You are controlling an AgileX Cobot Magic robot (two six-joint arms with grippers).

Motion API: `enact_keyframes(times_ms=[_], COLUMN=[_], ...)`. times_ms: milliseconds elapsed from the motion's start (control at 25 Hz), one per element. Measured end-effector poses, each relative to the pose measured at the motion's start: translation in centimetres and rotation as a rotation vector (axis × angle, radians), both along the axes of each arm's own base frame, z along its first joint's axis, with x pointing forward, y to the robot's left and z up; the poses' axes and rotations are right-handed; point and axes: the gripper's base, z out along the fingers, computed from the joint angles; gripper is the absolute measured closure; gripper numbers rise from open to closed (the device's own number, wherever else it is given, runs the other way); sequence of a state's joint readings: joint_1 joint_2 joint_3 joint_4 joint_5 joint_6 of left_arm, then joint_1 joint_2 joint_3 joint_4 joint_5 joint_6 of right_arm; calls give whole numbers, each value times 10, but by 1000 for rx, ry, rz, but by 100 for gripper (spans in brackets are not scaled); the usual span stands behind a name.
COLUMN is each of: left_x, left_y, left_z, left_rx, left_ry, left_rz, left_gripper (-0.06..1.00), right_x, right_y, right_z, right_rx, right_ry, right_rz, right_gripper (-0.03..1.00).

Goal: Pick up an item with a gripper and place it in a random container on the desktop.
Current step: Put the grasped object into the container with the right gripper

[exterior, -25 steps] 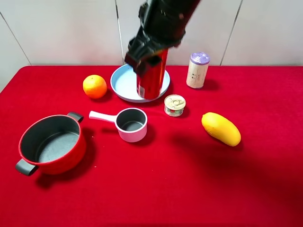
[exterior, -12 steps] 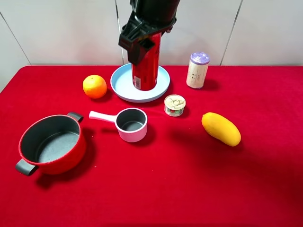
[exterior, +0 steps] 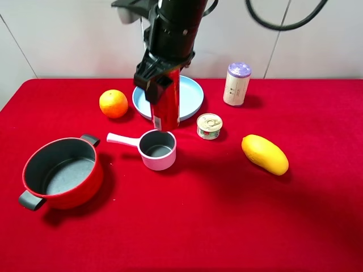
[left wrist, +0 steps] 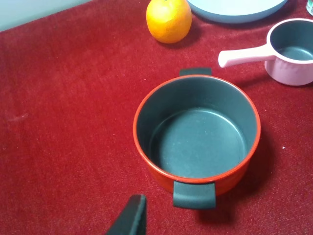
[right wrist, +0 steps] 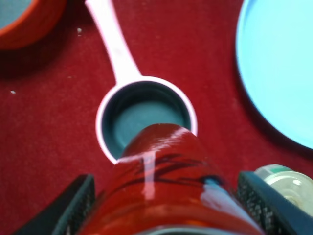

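Next, I let go of the tall red drink can with my right gripper, so that it stands inside the small pink saucepan (exterior: pixel 159 151) (right wrist: pixel 147 122).
My right gripper (exterior: pixel 160 84) is shut on the tall red drink can (exterior: pixel 165 105) and holds it upright in the air, just above and behind the small pink saucepan (exterior: pixel 157 149). In the right wrist view the can (right wrist: pixel 164 181) fills the foreground between the black fingers (right wrist: pixel 73 205), with the saucepan (right wrist: pixel 146 115) right below its lower end. The saucepan is empty, its pale handle pointing left. My left gripper shows only as one black fingertip (left wrist: pixel 129 218) near the red pot (left wrist: pixel 196 132); whether it is open cannot be told.
On the red cloth (exterior: pixel 198 226) stand a red two-handled pot (exterior: pixel 61 173) front left, an orange (exterior: pixel 113 103), a blue plate (exterior: pixel 187 96) at the back, a short gold-lidded tin (exterior: pixel 209 126), a purple-capped cylinder (exterior: pixel 236 84) and a mango (exterior: pixel 264 154) on the right.
My right gripper has carried the can through the air past the blue plate, forward and left, and it now hangs over the pink saucepan's far rim. The other things have not moved.
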State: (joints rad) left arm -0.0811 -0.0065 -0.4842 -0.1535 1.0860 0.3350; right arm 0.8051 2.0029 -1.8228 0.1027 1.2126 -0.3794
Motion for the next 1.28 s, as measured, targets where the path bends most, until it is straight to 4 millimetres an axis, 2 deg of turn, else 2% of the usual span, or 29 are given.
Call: enact_keyframes(times_ms=[800,1280], left_x=[0,0], left_y=[0,0], left_z=[0,0], left_rx=[0,4], left_ry=[0,0], left_rz=[0,2], left_gripper=[-5,-5], right_x=[13,15], right_y=[18,22], right_z=[-58,-64], right_rx=[-35,-4], right_ry=[66,69], right_rz=[29,19], right_gripper=[53,53])
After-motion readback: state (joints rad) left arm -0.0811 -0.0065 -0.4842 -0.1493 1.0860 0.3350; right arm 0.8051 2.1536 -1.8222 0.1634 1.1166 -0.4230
